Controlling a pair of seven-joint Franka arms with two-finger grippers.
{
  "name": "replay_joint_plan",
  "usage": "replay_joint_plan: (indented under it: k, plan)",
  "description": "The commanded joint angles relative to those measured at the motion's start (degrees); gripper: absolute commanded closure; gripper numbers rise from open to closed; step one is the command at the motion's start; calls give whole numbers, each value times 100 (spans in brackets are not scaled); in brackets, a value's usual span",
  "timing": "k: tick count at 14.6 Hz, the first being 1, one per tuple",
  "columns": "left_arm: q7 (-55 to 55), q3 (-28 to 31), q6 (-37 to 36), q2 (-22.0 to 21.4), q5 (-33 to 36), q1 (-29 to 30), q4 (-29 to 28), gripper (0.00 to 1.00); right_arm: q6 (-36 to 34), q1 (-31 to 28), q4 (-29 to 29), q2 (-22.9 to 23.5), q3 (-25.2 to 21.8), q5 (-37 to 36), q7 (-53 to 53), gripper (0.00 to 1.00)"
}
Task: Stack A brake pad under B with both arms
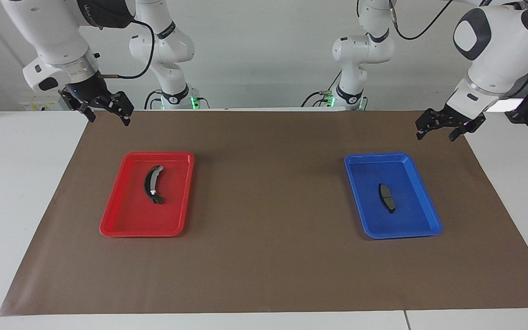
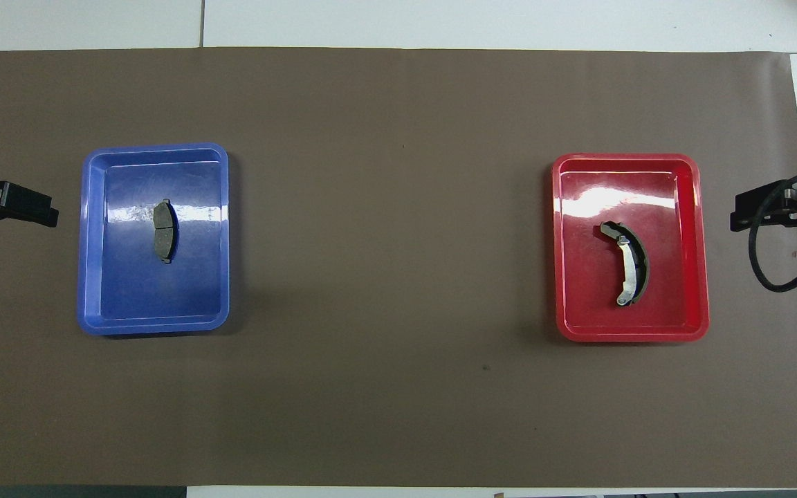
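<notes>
The A brake pad in the blue tray is next, and my left gripper will go there and close on the middle of the A brake pad point(image 2: 165, 227), between its two ends.
The A brake pad point(image 1: 387, 197), short, flat and dark grey, lies in the blue tray point(image 1: 422, 227) toward the left arm's end of the table; it also shows in the overhead view point(image 2: 163, 231). B point(image 1: 152, 184), the curved black shoe with a silvery inner strip, lies in the red tray point(image 1: 112, 227) toward the right arm's end, and shows in the overhead view point(image 2: 627, 262). My left gripper point(image 1: 437, 135) hangs open and empty over the mat's edge beside the blue tray. My right gripper point(image 1: 108, 118) hangs open and empty over the mat's edge beside the red tray.
A brown mat point(image 1: 264, 256) covers the table between and around the two trays. White table surface point(image 1: 12, 192) lies at both ends. A black cable point(image 2: 762, 263) loops from the right gripper. In the overhead view the blue tray point(image 2: 94, 304) and red tray point(image 2: 699, 304) sit well apart.
</notes>
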Motion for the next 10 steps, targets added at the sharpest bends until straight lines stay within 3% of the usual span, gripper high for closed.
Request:
replay_joint_plan:
  k: [1,10]
  plan:
    - [74,19,129,-144,73,-34,-197,0,65,-73,-108,-100,32,72,9,0]
    - [4,19,112,-144,205,54,-170,0,47,-73,-117,-109,32,72,18,0]
